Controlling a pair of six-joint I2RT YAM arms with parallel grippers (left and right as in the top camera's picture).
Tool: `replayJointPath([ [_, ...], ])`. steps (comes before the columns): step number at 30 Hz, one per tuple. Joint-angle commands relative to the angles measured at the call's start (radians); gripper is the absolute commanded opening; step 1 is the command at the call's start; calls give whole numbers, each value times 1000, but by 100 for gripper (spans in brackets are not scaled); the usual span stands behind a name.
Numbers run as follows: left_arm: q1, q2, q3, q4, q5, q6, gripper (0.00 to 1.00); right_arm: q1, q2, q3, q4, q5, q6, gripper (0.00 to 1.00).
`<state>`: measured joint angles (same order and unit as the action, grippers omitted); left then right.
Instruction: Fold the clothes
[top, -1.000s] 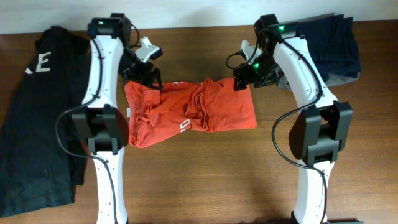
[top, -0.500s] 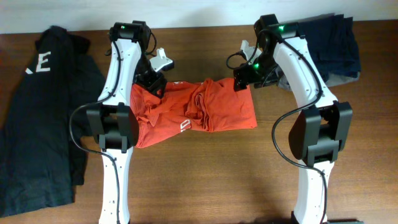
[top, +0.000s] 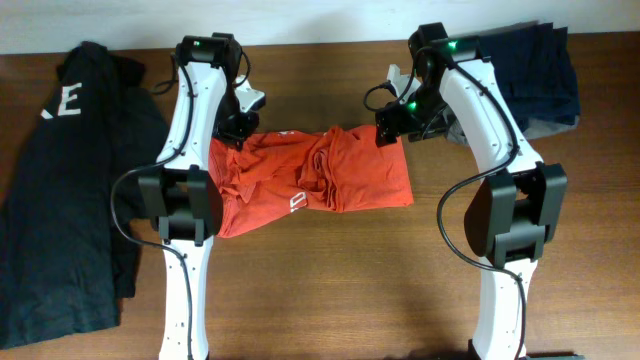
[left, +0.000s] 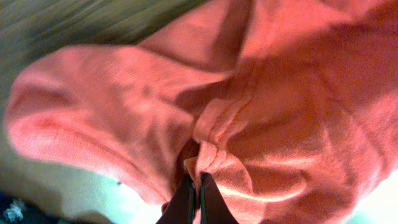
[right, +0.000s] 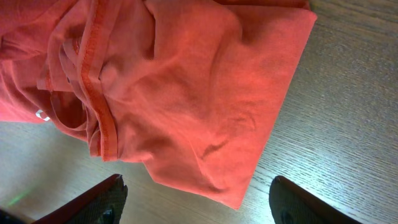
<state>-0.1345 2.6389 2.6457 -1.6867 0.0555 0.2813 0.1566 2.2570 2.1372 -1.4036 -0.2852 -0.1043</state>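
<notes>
The T-shirt's outer edge lies loose while my left gripper pinches an inner fold, so I will open, take that outer edge (top: 217, 165) and pull it.
The clothes, an orange-red T-shirt (top: 310, 180), lie bunched and partly folded at the middle of the wooden table, a small white logo (top: 297, 204) showing near the front edge. My left gripper (top: 243, 128) is at the shirt's back-left corner. In the left wrist view the gripper (left: 198, 182) is shut, pinching a ridge of the shirt's fabric (left: 261, 112). My right gripper (top: 392, 126) hovers over the back-right corner. In the right wrist view this gripper (right: 199, 204) is open, its fingers (right: 102, 199) wide apart, the shirt's corner (right: 205, 124) just ahead of them on the table.
A black shirt (top: 70, 180) with white lettering is spread over the table's left side. A pile of dark navy clothes (top: 535, 75) sits at the back right, with something grey (top: 548, 128) under it. Bare wood (top: 330, 290) runs along the front.
My left arm swung right to the shirt's back-left corner and its gripper closed on the fabric. The shirt's left edge shifted slightly. The right arm stayed still.
</notes>
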Motion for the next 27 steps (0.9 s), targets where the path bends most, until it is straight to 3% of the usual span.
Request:
replayJointPath([
  [1, 6, -154, 5, -2, -18, -249, 0, -6, -23, 21, -3, 10, 8, 78],
  [13, 5, -255, -58, -2, 56, -338, 1, -6, -23, 21, -26, 78, 8, 79],
  [21, -20, -362, -406, -2, 56, -256, 1, -6, -23, 21, -16, 88, 8, 80],
  [27, -76, -378, -555, 4, 40, -183, 1, -6, -23, 21, -2, 87, 9, 81],
])
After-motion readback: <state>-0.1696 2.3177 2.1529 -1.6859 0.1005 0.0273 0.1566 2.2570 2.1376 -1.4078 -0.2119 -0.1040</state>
